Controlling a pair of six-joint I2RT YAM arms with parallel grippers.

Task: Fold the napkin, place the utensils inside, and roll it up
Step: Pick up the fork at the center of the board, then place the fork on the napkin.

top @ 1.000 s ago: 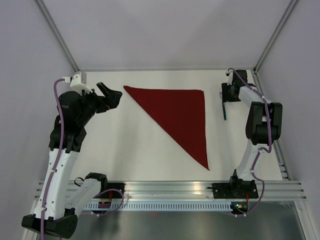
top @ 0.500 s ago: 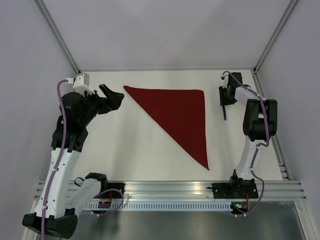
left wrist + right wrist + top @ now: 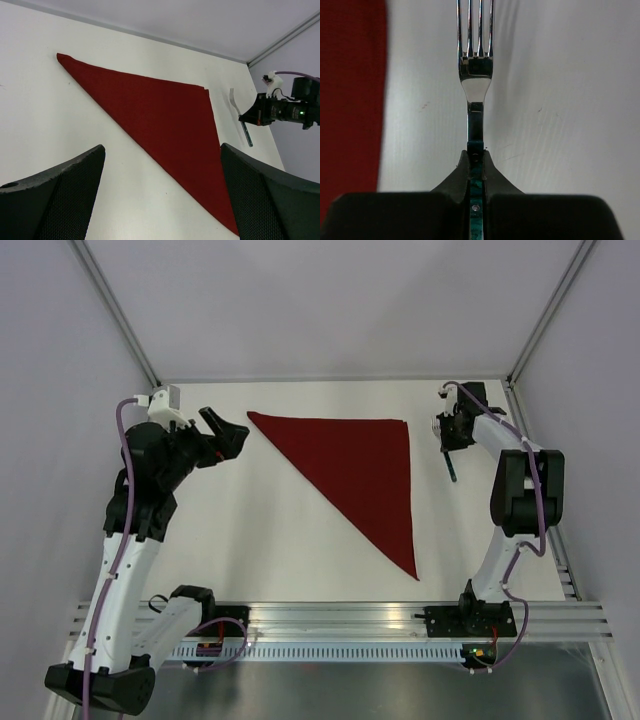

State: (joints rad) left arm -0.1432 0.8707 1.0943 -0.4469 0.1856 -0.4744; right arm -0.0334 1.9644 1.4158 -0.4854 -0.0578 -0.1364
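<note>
The robot's right gripper will put the fork down on the dark red napkin, just inside the middle of its diagonal edge (image 3: 322, 483).
The dark red napkin (image 3: 365, 470) lies flat on the white table, folded into a triangle, and shows in the left wrist view (image 3: 160, 120) and at the left edge of the right wrist view (image 3: 350, 100). A fork (image 3: 451, 466) with a teal handle and steel tines (image 3: 476, 75) is held above the table just right of the napkin. My right gripper (image 3: 450, 436) (image 3: 476, 156) is shut on the fork's handle, tines pointing away. My left gripper (image 3: 228, 432) (image 3: 162, 150) hovers open by the napkin's far left corner, holding nothing.
An aluminium rail (image 3: 340, 618) with the arm bases runs along the near edge. Grey walls and frame posts (image 3: 115, 312) close in the table on the left, back and right. Bare white tabletop (image 3: 250, 530) lies in front of the napkin's diagonal edge.
The right gripper's jaws have closed onto the fork's handle, and the fork has tilted slightly. The left arm has barely moved.
</note>
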